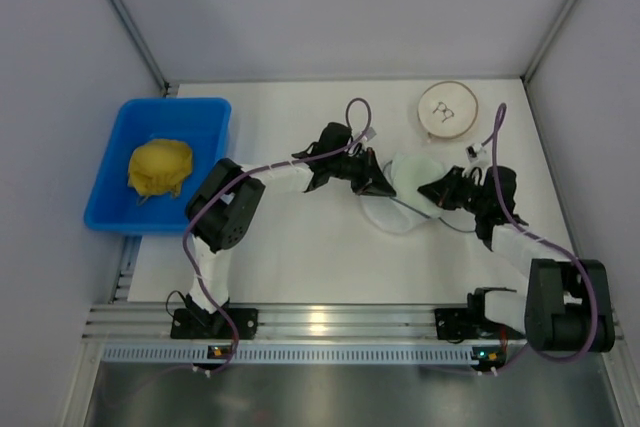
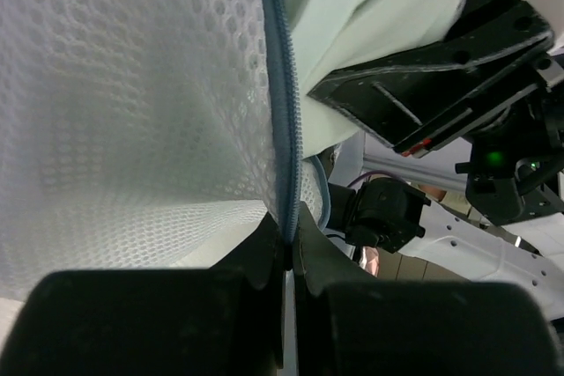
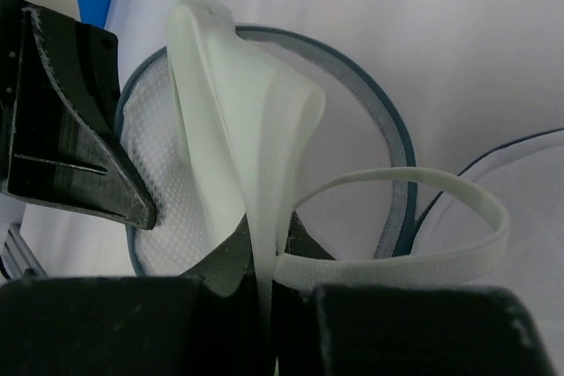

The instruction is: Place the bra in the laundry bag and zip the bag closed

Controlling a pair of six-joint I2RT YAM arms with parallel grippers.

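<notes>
I need to release the laundry bag on the white table, slightly nearer the blue bin (image 1: 368,199) with my left gripper.
The laundry bag (image 1: 400,209), white mesh with a dark zipper rim, lies open at the table's middle. My left gripper (image 1: 378,179) is shut on its zipper rim (image 2: 284,129) and holds that edge up. The pale mint bra (image 1: 415,172) hangs over the bag's opening. My right gripper (image 1: 432,190) is shut on the bra (image 3: 238,138), whose folded cup stands above the bag's mesh (image 3: 163,165). One thin strap (image 3: 414,244) loops out to the right. The bra also shows in the left wrist view (image 2: 370,6), next to the right gripper's fingers (image 2: 441,85).
A blue bin (image 1: 110,182) at the far left holds a yellow cloth lump (image 1: 160,167). A white disc with a tan rim (image 1: 448,109) lies at the back right. Grey walls close in the table on three sides.
</notes>
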